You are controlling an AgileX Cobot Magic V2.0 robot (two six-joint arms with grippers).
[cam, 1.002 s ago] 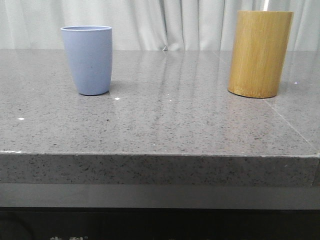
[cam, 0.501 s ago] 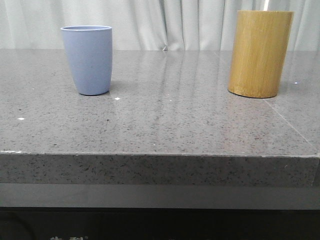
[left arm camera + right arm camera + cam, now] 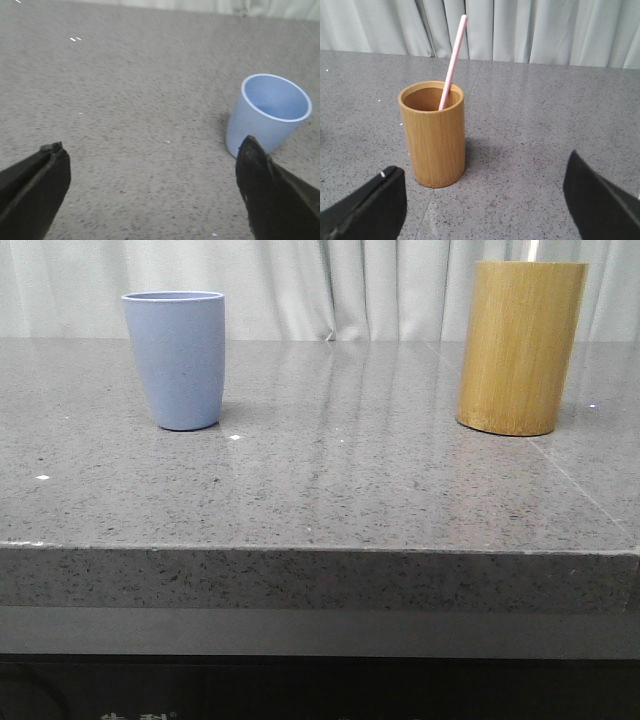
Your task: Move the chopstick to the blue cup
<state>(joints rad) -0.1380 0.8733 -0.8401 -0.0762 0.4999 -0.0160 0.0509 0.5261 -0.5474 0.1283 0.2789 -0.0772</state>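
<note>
The blue cup is the next stop for my left gripper, which should close on the cup's rim (image 3: 131, 296) (image 3: 243, 91), on the side facing away from the bamboo cylinder.
The blue cup (image 3: 179, 360) stands empty at the back left of the grey stone table; it also shows in the left wrist view (image 3: 270, 115). A thin pale pink chopstick (image 3: 453, 60) leans inside the bamboo cylinder (image 3: 434, 134), which stands at the back right in the front view (image 3: 520, 347); there only a sliver of the stick (image 3: 532, 250) shows above its rim. My left gripper (image 3: 152, 195) is open and empty, with the blue cup beside its one finger. My right gripper (image 3: 482, 205) is open and empty, short of the bamboo cylinder.
The grey speckled table (image 3: 330, 490) has its front edge close to the camera. A pale curtain (image 3: 340, 285) hangs behind it. No arm shows in the front view.
</note>
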